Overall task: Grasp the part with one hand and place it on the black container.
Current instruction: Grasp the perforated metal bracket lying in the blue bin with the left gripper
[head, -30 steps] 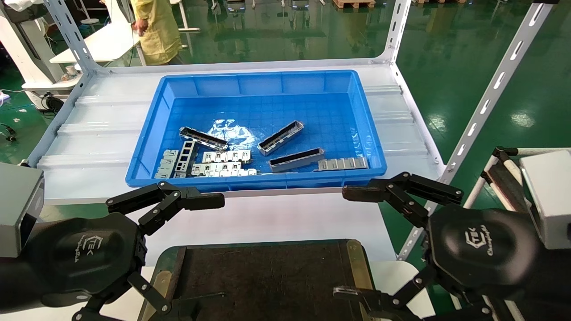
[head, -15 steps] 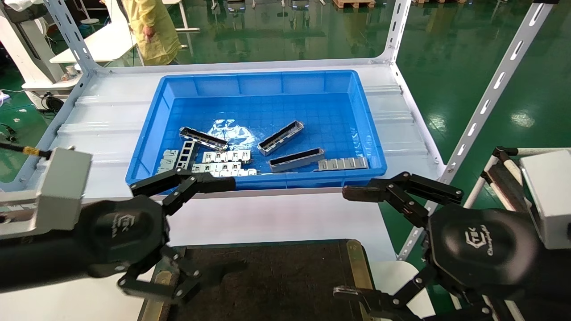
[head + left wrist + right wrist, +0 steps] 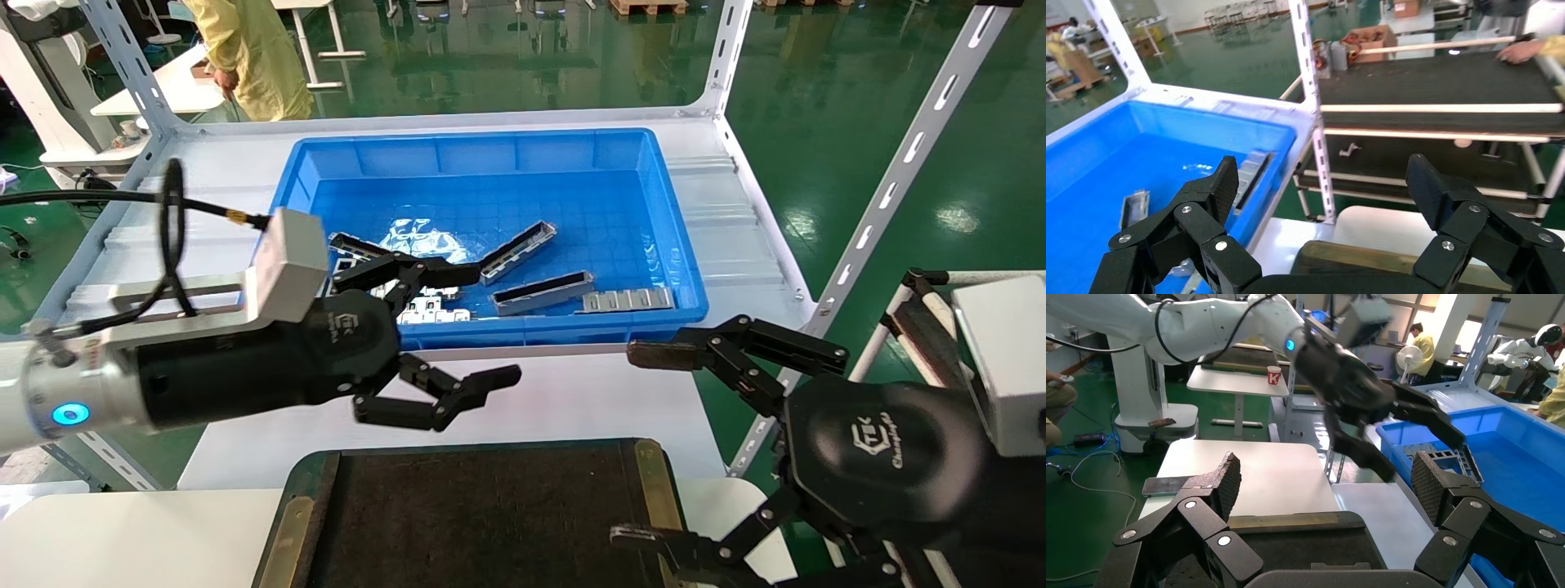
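Observation:
The middle of the slanted silver-grey part (image 3: 516, 254) (image 3: 1133, 214), the one just beyond the part nearer the blue bin's front rim, will be gripped by my left gripper.
Two silver-grey trough-like parts (image 3: 516, 252) (image 3: 543, 293) lie in the middle of the blue bin (image 3: 490, 155); a third one (image 3: 351, 243) is partly hidden behind my left gripper. That left gripper (image 3: 495, 325) hangs open over the bin's front rim, left of the parts, holding nothing. In the left wrist view, two parts show beside the open left gripper (image 3: 1321, 177). The black container (image 3: 490, 523) sits nearest me, below the bin. My right gripper (image 3: 625, 445) is parked open above the container's right rim, as the right wrist view (image 3: 1324, 471) confirms.
Flat shiny strips with square tabs (image 3: 628, 300) (image 3: 425, 310) lie along the bin's front wall. White shelf uprights (image 3: 891, 180) stand at the right. A person in yellow (image 3: 245, 49) stands beyond the shelf. A cart (image 3: 1438, 122) is off to the right.
My left arm has swung forward and to the right, from beside the container's left corner to the bin's front rim, its wrist turned. The right arm has not moved.

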Robot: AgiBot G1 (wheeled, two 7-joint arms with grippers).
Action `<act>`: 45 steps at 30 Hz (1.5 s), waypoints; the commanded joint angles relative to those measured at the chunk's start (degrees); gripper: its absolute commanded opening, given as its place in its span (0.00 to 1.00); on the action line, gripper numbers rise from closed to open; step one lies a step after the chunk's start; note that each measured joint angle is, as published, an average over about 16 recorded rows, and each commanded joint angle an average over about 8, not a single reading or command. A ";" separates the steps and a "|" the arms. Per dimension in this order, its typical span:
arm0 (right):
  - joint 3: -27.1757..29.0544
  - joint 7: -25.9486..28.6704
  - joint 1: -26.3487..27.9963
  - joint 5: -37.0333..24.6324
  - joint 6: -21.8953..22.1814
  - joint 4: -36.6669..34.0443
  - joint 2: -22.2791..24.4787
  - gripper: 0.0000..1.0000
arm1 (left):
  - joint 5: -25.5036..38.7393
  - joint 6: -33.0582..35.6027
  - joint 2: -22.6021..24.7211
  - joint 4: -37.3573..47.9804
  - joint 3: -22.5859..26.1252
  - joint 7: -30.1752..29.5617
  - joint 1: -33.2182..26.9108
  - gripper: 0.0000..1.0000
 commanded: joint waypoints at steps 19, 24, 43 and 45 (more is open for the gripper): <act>-0.04 -0.02 0.01 0.03 0.02 0.00 0.02 1.00 | 8.74 -9.85 15.68 24.03 3.75 7.82 -10.24 1.00; -0.05 -0.03 0.01 0.03 0.02 0.00 0.02 1.00 | 9.84 -12.03 19.71 32.45 4.08 11.11 -13.60 1.00; -0.09 -0.04 0.02 0.06 0.04 0.00 0.04 1.00 | 9.74 -23.10 29.22 53.81 5.19 21.73 -20.40 1.00; -0.09 -0.05 0.02 0.06 0.04 0.00 0.04 1.00 | 9.44 -23.77 29.34 53.83 5.88 21.55 -20.23 1.00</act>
